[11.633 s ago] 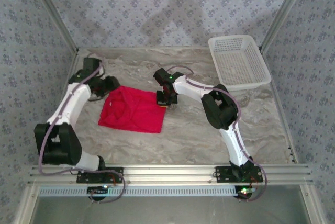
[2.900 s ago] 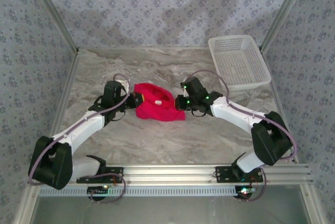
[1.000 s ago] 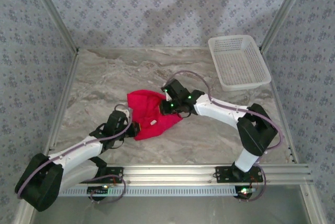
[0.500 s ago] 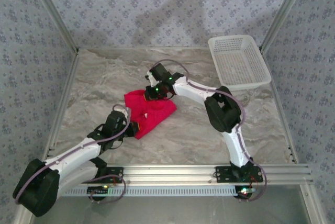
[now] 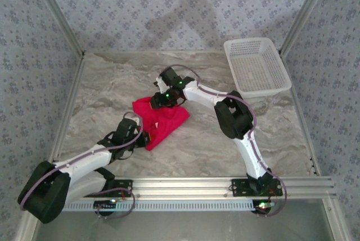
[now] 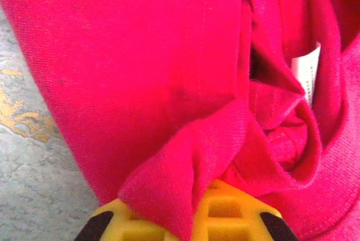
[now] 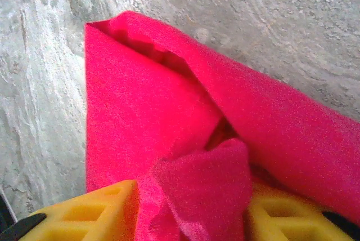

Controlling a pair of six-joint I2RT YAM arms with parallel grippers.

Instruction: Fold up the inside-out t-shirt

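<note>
The t-shirt is bunched up around its label, so I need to grab the t-shirt's loose fold (image 7: pixel 205 176) with my right gripper, then lift and stretch the t-shirt with both grippers before folding.
The inside-out t-shirt (image 5: pixel 164 118) is a bright red bunched bundle in the middle of the table. My left gripper (image 5: pixel 145 138) sits at its near left corner. In the left wrist view the yellow fingers (image 6: pixel 236 218) are shut on a ridge of the t-shirt (image 6: pixel 140 66), and a white label (image 6: pixel 307 72) shows among the folds. My right gripper (image 5: pixel 159 101) rests at the shirt's far edge. In the right wrist view its gripper (image 7: pixel 191 213) is open, and a loose fold of the t-shirt (image 7: pixel 140 111) still lies between the parted fingers (image 7: pixel 79 213).
A white lattice basket (image 5: pixel 257 65) stands at the back right corner. Bare marble table (image 5: pixel 112 83) lies left of and behind the shirt. Patterned walls and metal posts close the space on three sides.
My right gripper carried its shirt edge back and to the left across the bundle, then its jaws parted. The left gripper has moved down and closed on the shirt.
</note>
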